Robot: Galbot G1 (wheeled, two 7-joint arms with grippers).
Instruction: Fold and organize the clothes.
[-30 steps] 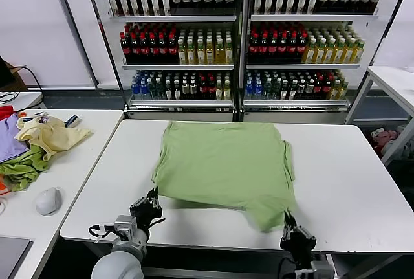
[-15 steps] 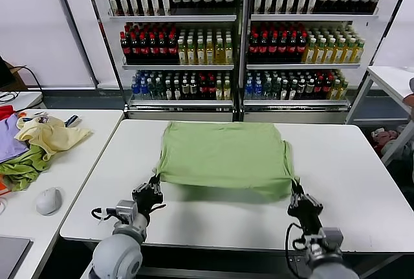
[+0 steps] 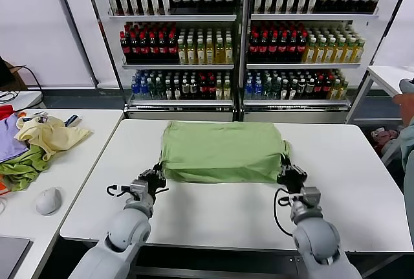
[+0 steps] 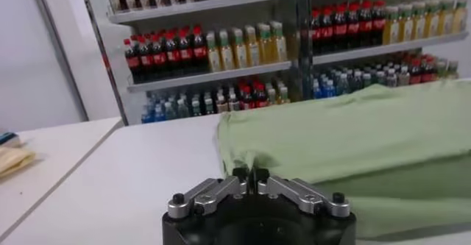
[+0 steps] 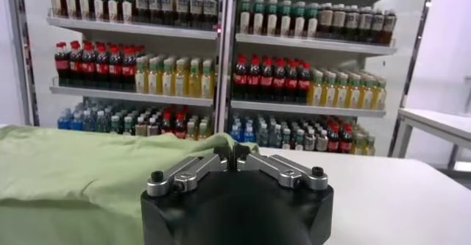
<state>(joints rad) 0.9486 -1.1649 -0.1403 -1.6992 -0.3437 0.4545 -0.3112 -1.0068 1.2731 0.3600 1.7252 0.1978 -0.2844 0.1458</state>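
Observation:
The T-shirt's far side reaches the table's far edge, so my left gripper and my right gripper should retake the near corners [image 3: 171, 176] and drag the T-shirt closer first.
The clothes, a light green T-shirt [image 3: 223, 151], lie on the white table [image 3: 220, 208], doubled over with the near hem carried toward the far side. My left gripper [image 3: 157, 171] is shut on the shirt's near left corner [image 4: 250, 167], pinched between its fingertips. At the near right corner [image 5: 228, 146], my right gripper [image 3: 285, 173] is likewise shut on the fabric. Both hold the folded edge well above the tabletop. The print is hidden.
A side table [image 3: 71, 162] to the left carries a pale yellow garment [image 3: 50, 134], green and purple cloths [image 3: 19, 162] and a mouse [image 3: 48, 200]. Shelves of bottles [image 3: 242, 39] stand behind the table. A person's arm [image 3: 407, 117] shows at the right edge.
Both grippers have carried the shirt's near edge away from me, at about the same height. The green patch on the table has become shorter.

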